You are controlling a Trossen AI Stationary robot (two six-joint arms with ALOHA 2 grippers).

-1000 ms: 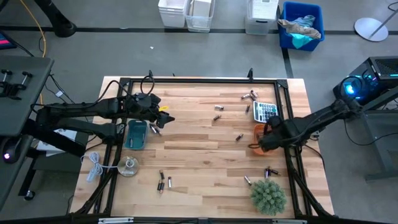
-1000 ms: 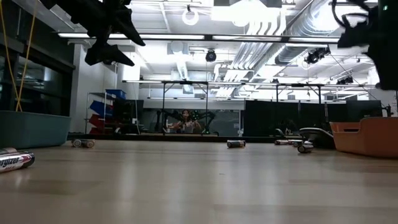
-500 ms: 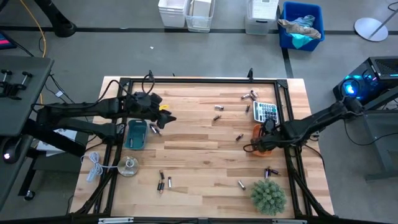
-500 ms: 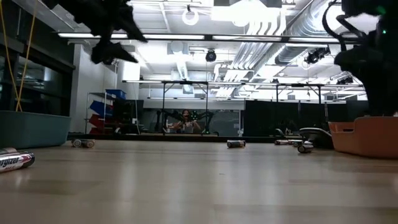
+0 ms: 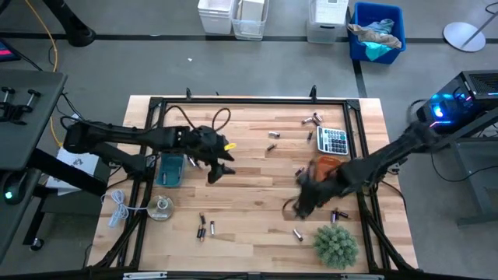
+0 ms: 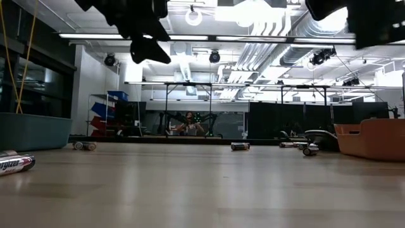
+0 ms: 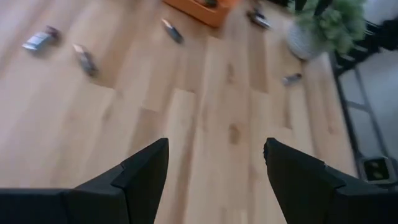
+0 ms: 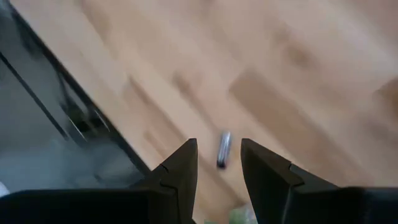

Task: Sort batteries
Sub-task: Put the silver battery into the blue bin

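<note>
The middle of the lone silvery battery (image 5: 298, 235) (image 8: 224, 150), lying on the wood beside the green plant, will be gripped next by my right gripper.
Small dark and silvery batteries lie scattered on the wooden table: a group by the far right corner (image 5: 313, 120), single ones near the middle (image 5: 299, 171), several near the front edge (image 5: 205, 227), and one beside the plant (image 5: 299, 235). My left gripper (image 5: 215, 171) hangs open over the table's middle left, just right of the teal tray (image 5: 170, 169); in the left wrist view (image 7: 216, 146) bare wood lies between its fingers. My right gripper (image 5: 297, 204) is open above the near right area. In the right wrist view (image 8: 218, 144) a battery (image 8: 222, 149) lies on the wood beyond the gap.
An orange tray (image 5: 327, 165) sits at the right side, with a grey calculator (image 5: 333, 140) beyond it. A green plant (image 5: 336, 245) stands at the near right corner, and a coiled white cable (image 5: 117, 208) and a small dish (image 5: 160, 208) lie near left. A black frame (image 5: 249, 100) borders the table.
My left gripper has moved from beside the teal tray toward the table's right and slightly nearer. My right gripper has swung from over the orange tray toward the table's left and near edge. The battery beside the plant has shifted a little toward the near edge.
</note>
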